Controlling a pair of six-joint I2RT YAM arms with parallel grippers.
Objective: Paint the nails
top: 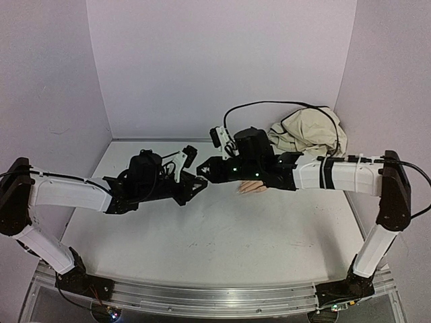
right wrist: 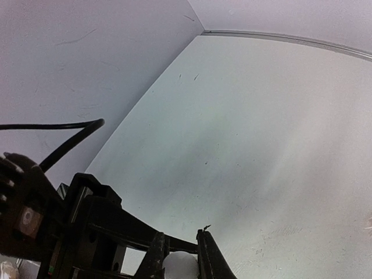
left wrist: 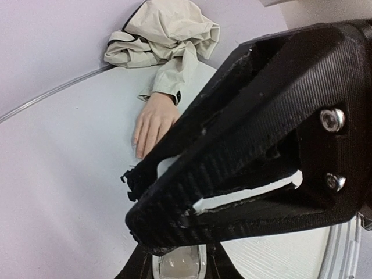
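Observation:
The white round cap is still on the bottle in my left gripper. My right gripper will open, turn back, and take the cap anew (right wrist: 181,266) to twist it.
The peach mannequin hand (top: 252,187) lies flat on the table, its beige sleeve (left wrist: 168,40) trailing toward the back wall. Its fingertips (left wrist: 139,150) point toward the grippers, and the nails are too small to make out. Just left of the hand, both grippers meet above the table. My left gripper (left wrist: 180,261) is shut on a small whitish bottle (left wrist: 180,268). My right gripper (right wrist: 181,256) reaches across it from the right, shut on the bottle's white round cap (right wrist: 180,268). In the top view the left gripper (top: 195,183) and the right gripper (top: 207,171) touch tip to tip.
The rest of the beige garment (top: 306,131) is bunched in the back right corner. A black cable (top: 283,104) arcs over the right arm. Pale walls close in the table (top: 215,235) at the back and on both sides.

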